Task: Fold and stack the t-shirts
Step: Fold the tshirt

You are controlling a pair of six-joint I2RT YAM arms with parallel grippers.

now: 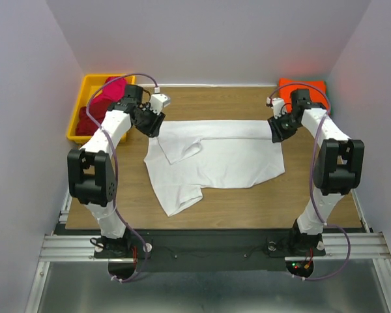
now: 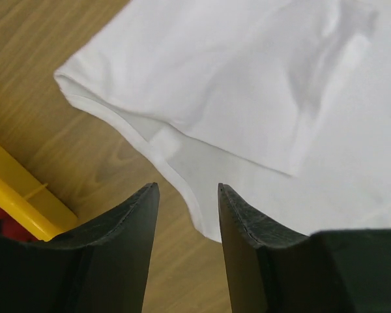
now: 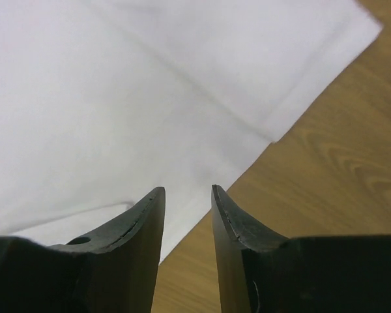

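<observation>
The sleeve's outer edge [image 1: 156, 193], close to the shoulder seam on the white t-shirt, is next for my left gripper to go to and close on.
A white t-shirt [image 1: 215, 160] lies partly folded on the wooden table, one sleeve sticking out toward the near left. My left gripper [image 1: 154, 128] is open and empty just above the shirt's far-left corner; in the left wrist view the white cloth edge [image 2: 182, 176] lies just ahead of the fingertips. My right gripper [image 1: 275, 134] is open and empty over the shirt's far-right edge [image 3: 202, 215]. A folded orange t-shirt [image 1: 304, 88] lies at the far right corner. Dark red [image 1: 88, 120] and magenta [image 1: 115, 86] shirts sit in the yellow bin.
The yellow plastic bin [image 1: 75, 117] stands at the far left corner, its rim showing in the left wrist view [image 2: 19, 195]. Purple-grey walls enclose the table on three sides. Bare wood [image 1: 247, 202] lies in front of the shirt.
</observation>
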